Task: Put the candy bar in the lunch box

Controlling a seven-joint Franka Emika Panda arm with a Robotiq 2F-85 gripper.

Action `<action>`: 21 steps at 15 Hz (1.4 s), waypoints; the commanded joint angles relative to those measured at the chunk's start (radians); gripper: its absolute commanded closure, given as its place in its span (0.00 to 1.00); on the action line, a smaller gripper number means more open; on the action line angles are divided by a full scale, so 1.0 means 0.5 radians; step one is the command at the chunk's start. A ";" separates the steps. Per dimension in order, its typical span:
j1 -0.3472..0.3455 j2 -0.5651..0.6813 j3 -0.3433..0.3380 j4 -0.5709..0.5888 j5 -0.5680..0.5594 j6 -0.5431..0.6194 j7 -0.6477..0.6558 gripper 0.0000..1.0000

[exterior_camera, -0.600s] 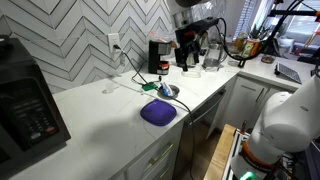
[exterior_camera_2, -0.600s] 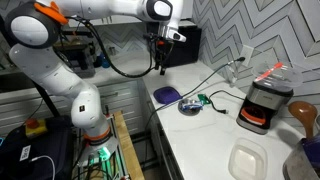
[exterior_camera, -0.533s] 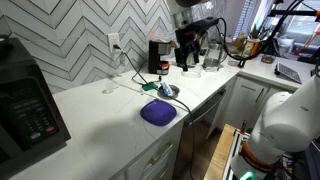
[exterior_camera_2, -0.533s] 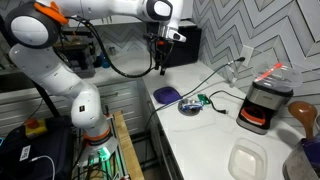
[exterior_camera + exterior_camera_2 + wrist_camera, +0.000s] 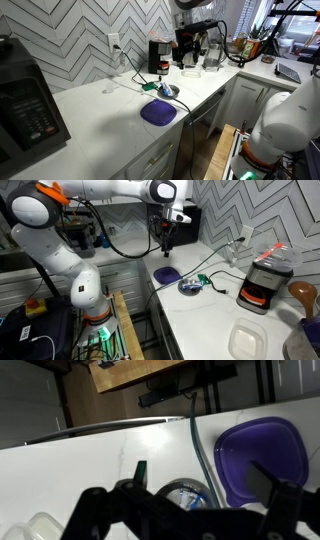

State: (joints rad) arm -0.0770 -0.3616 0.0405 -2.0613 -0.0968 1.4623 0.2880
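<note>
The robot's gripper needs to next move down into the round metal bowl and close on the candy bar's blue wrapper [image 5: 166, 89] [image 5: 196, 502].
The purple lunch box [image 5: 158, 113] lies flat near the counter's front edge and shows in both exterior views [image 5: 166, 275] and at the right of the wrist view [image 5: 262, 452]. Beside it stands a round metal bowl [image 5: 168, 91] [image 5: 191, 285] [image 5: 183, 492]. The candy bar [image 5: 190, 498], in a blue wrapper, lies in the bowl, partly hidden by my gripper. My gripper [image 5: 187, 62] [image 5: 166, 248] [image 5: 200, 480] hangs well above the bowl and the lunch box. It is open and empty.
A cable [image 5: 198, 445] runs across the counter between bowl and lunch box. A coffee maker [image 5: 158, 55] and a glass [image 5: 108, 82] stand by the tiled wall. A black microwave [image 5: 28, 105] stands at one end. A white container [image 5: 248, 340] lies on the counter.
My gripper has shifted slightly sideways above the counter. The bowl, candy bar and lunch box have not moved.
</note>
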 commanded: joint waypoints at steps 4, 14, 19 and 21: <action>-0.114 0.077 -0.126 -0.004 -0.008 0.074 0.180 0.00; -0.206 0.334 -0.332 -0.067 0.250 0.280 0.169 0.00; -0.206 0.551 -0.390 -0.081 0.515 0.807 0.171 0.00; -0.200 0.614 -0.385 -0.079 0.530 0.876 0.162 0.00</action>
State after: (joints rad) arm -0.1816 -0.0940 -0.1464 -2.0975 0.1315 1.8466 0.3877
